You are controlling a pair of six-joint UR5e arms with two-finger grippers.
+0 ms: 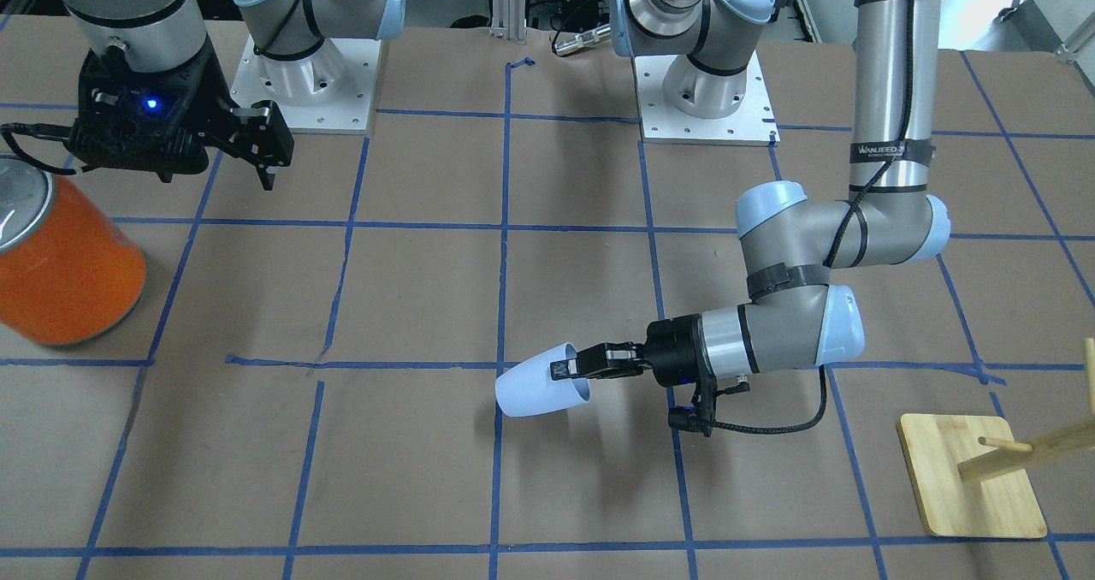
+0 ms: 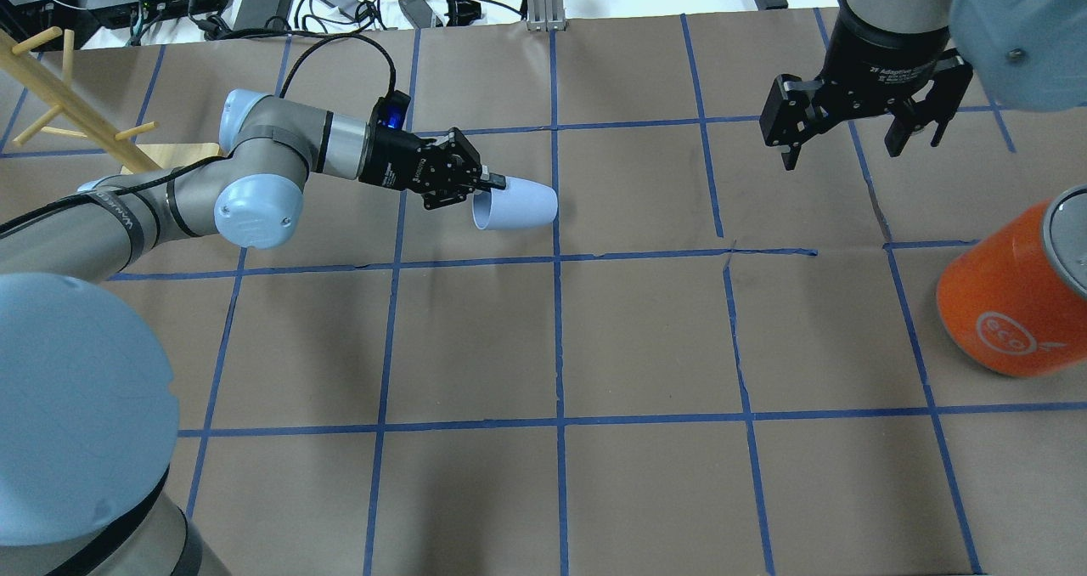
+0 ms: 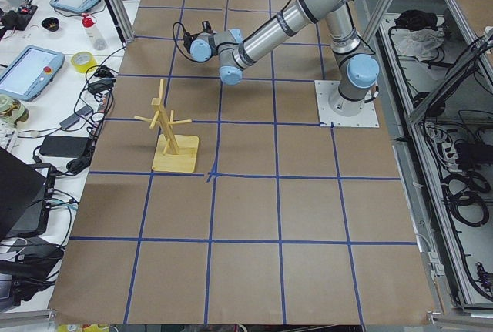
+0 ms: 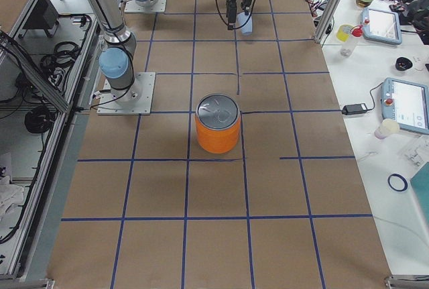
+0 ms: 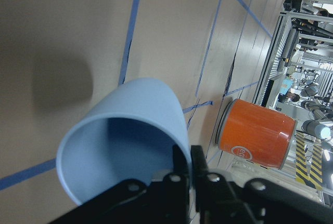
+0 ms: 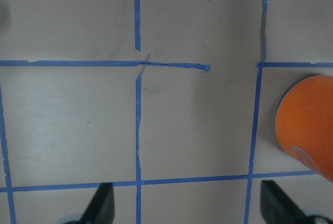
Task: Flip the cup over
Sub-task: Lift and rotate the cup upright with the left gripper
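The robot's left gripper should set the cup down on the table (image 1: 798,486) next to the blue tape line near the wooden peg stand.
The pale light-blue cup (image 1: 532,385) is held on its side a little above the table, near the middle, with its mouth towards the left gripper. It also shows in the overhead view (image 2: 520,206) and the left wrist view (image 5: 136,125). My left gripper (image 2: 491,187) is shut on the cup's rim, one finger inside and one outside (image 5: 182,169). My right gripper (image 2: 853,147) is open and empty, hanging above the table far from the cup; its fingertips (image 6: 101,203) frame bare table.
A large orange can (image 2: 1010,296) with a silver top (image 1: 64,263) stands on the table at the robot's right, near the right gripper. A wooden peg stand on a square base (image 1: 971,477) stands at the robot's left. Blue tape lines grid the brown table.
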